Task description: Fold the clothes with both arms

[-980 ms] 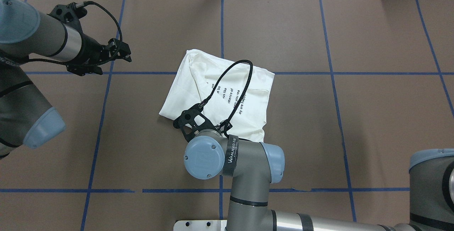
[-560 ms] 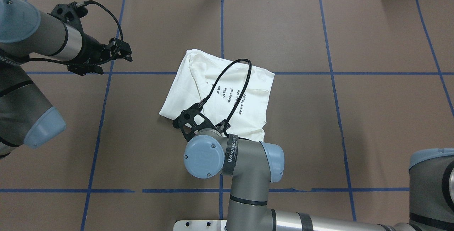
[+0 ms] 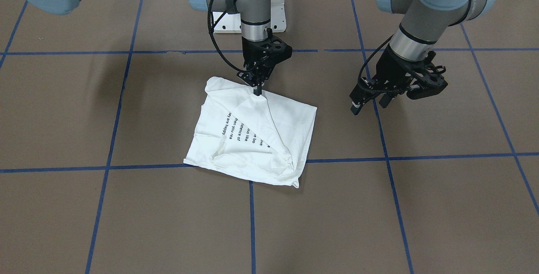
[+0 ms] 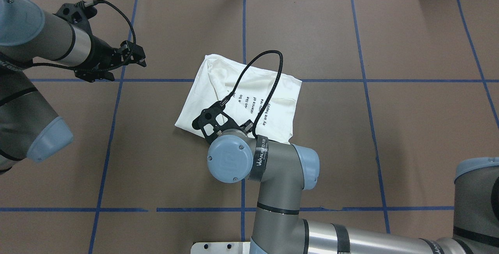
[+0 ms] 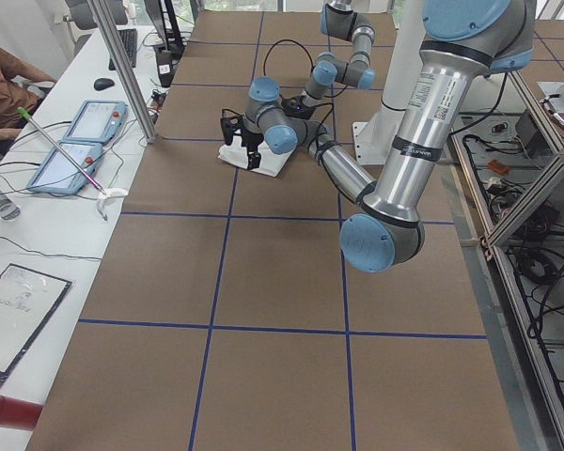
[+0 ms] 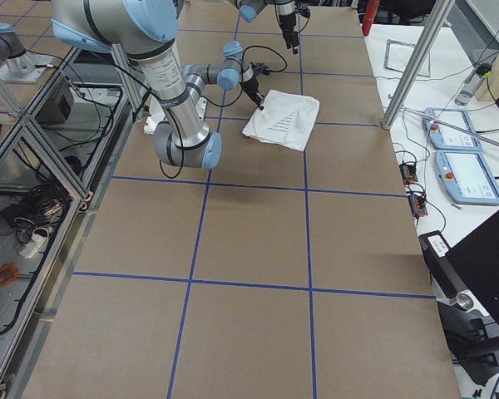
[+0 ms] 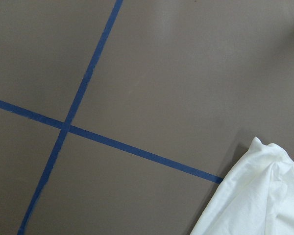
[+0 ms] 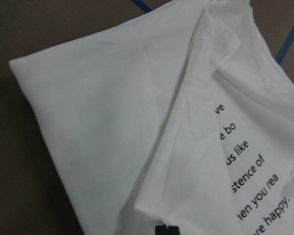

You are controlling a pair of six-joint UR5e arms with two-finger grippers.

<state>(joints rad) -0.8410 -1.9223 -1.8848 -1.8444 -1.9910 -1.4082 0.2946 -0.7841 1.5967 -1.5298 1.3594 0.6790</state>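
Observation:
Next, I release the white shirt's flap with my right gripper just inside the shirt corner (image 3: 190, 152) by the blue tape line.
The white shirt (image 3: 252, 139) lies folded into a rough square at the table's middle, its black text lines facing up (image 4: 199, 105) (image 8: 98, 122). My right gripper (image 3: 257, 92) points straight down at the shirt's edge nearest the robot, fingers closed to a point on the fabric, which rises in a ridge toward them. Overhead, the right wrist hides that spot. My left gripper (image 3: 369, 105) hovers open over bare table off the shirt's side (image 4: 138, 58), holding nothing. The left wrist view catches only one shirt corner (image 7: 255, 196).
Brown table covering with a grid of blue tape lines (image 4: 113, 129). The white pedestal base (image 3: 278, 9) stands at the robot's side. A side table holds two tablets (image 5: 75, 141), and a person's sleeve (image 5: 0, 75) shows there. Metal posts (image 6: 407, 75) stand at the table's far edge.
The right arm's wrist has shifted forward over the shirt's near edge and its cable loop has risen. The shirt keeps its shape. The left arm has barely moved.

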